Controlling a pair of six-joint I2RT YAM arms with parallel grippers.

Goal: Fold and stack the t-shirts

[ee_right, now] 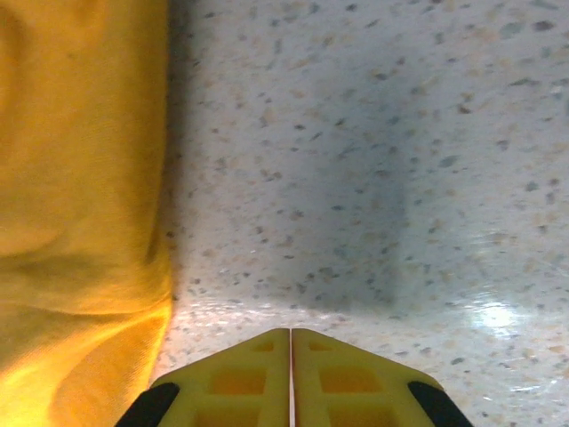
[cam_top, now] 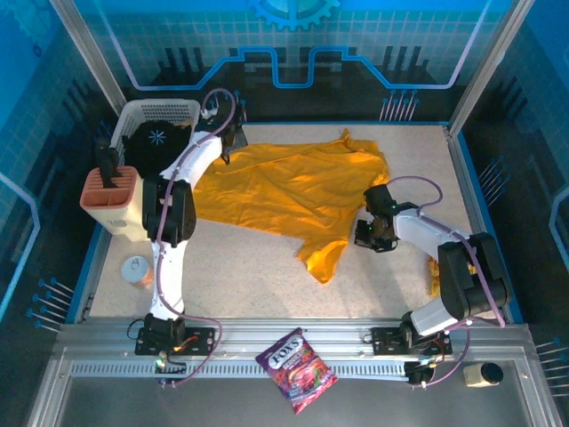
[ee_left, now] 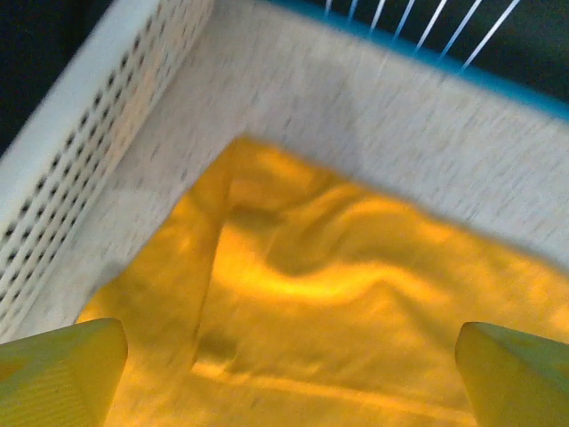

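Observation:
The golden-yellow t-shirt's slanting near sleeve is beside my shut right gripper, so I need to open that gripper's fingers and take the sleeve where it meets the t-shirt's body [cam_top: 341, 235].
A golden-yellow t-shirt [cam_top: 289, 191] lies spread out and wrinkled across the middle of the table, one sleeve [cam_top: 322, 256] pointing toward the near edge. My left gripper [cam_top: 227, 142] hovers over the shirt's far left corner, next to the basket. In the left wrist view it [ee_left: 289, 356] is open, fingers wide apart, with only cloth [ee_left: 338, 294] below them. My right gripper [cam_top: 369, 238] sits just off the shirt's right edge. In the right wrist view it [ee_right: 291, 334] is shut on nothing, over bare table, with the shirt [ee_right: 80, 178] to its left.
A white basket [cam_top: 160, 120] stands at the back left, with an orange-topped holder [cam_top: 111, 191] in front of it. A small round cup [cam_top: 136, 269] sits near the left arm. A scrap of orange cloth [cam_top: 435, 274] shows beside the right arm. A snack bag [cam_top: 296, 369] lies on the front rail.

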